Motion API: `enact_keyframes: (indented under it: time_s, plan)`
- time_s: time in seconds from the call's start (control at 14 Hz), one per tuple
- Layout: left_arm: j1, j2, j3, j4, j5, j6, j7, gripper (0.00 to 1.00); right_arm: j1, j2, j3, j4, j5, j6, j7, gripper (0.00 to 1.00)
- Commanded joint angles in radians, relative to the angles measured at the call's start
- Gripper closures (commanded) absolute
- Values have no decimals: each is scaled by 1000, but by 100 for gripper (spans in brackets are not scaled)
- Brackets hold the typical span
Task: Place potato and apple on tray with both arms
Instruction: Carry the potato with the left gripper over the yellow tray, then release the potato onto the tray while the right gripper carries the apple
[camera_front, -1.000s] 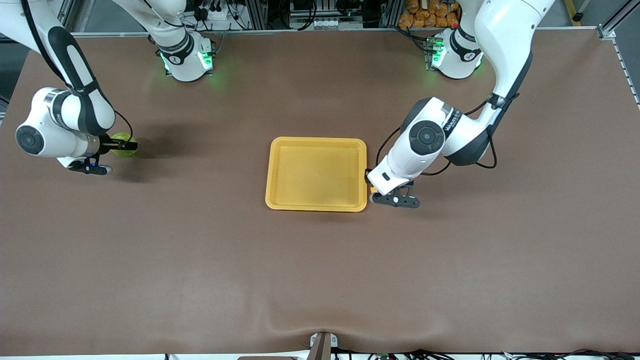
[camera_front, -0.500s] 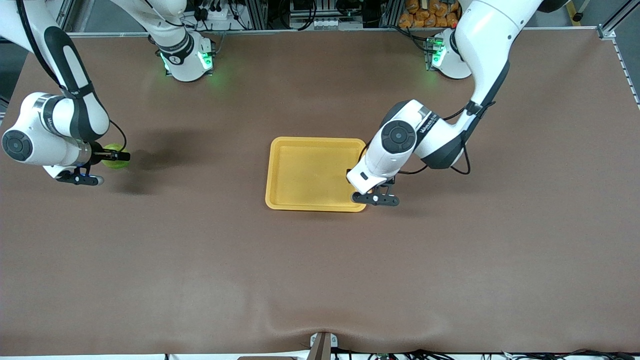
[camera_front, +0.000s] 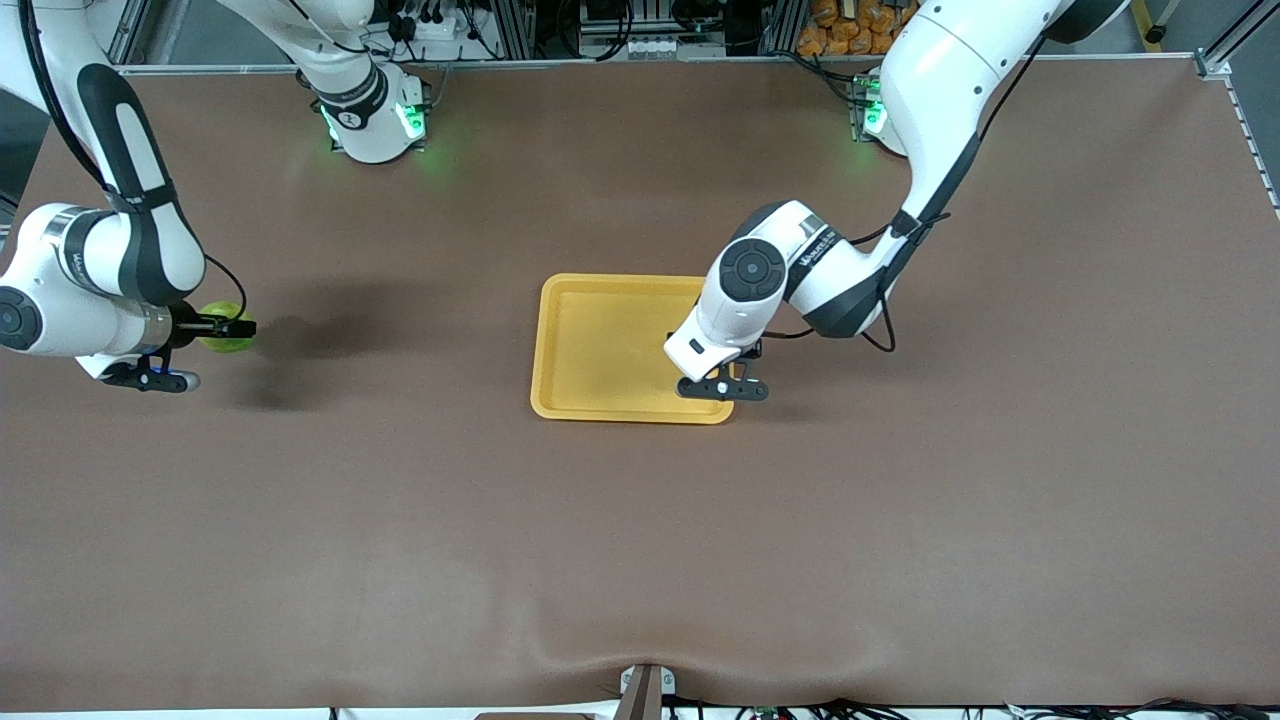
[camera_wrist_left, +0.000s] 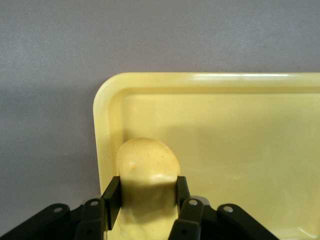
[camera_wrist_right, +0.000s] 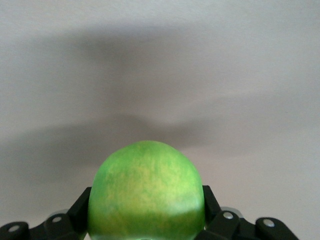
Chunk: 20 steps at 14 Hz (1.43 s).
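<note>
My left gripper is going to let go of the potato inside the tray's short side (camera_front: 702, 360) (camera_wrist_left: 146, 195), close to the corner that is nearest to the front camera.
The yellow-orange tray (camera_front: 600, 340) lies mid-table. My left gripper (camera_front: 718, 378) is over the tray's corner nearest the front camera at the left arm's end. In the left wrist view it (camera_wrist_left: 148, 192) is shut on the yellow potato (camera_wrist_left: 147, 160), held just inside the tray's rim (camera_wrist_left: 107, 115). In the front view the potato is hidden under the hand. My right gripper (camera_front: 228, 327) is shut on the green apple (camera_front: 225, 342) above the bare table toward the right arm's end, well away from the tray. The right wrist view shows the apple (camera_wrist_right: 145, 190) between the fingers (camera_wrist_right: 80, 212).
The brown table mat (camera_front: 640, 550) stretches around the tray. The two arm bases (camera_front: 375, 120) with green lights stand along the table's edge farthest from the front camera.
My left gripper has carried the potato from beside the tray to over its corner. My right gripper has shifted with the apple a little away from the tray.
</note>
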Motion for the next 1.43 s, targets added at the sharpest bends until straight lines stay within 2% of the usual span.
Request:
enact_keyframes:
  time_s: [0.0, 0.43, 0.57, 0.86, 1.14, 1.21, 1.29, 1.36]
  plan:
    - [-19, 26, 10, 27, 35, -18, -58, 76, 30, 14, 1, 26, 25, -20, 16, 100]
    - [-37, 51, 12, 29, 50, -18, -72, 75, 106, 12, 2, 31, 30, -32, 143, 100]
    - [-37, 52, 15, 29, 69, -18, -72, 74, 133, 11, 1, 31, 88, -63, 154, 100]
    - [-38, 65, 18, 29, 69, -17, -72, 73, 180, 8, 1, 31, 122, -75, 155, 100]
    - [-38, 66, 18, 29, 70, -17, -72, 60, 237, 5, 2, 35, 148, -76, 222, 100]
    - [-38, 66, 18, 29, 70, -17, -72, 48, 252, 1, 2, 35, 157, -79, 242, 100]
    - [-38, 66, 18, 29, 79, -17, -72, 29, 274, -3, 2, 37, 166, -92, 252, 100]
    - [-37, 65, 20, 29, 83, -17, -72, 4, 295, -6, 2, 38, 183, -99, 264, 100]
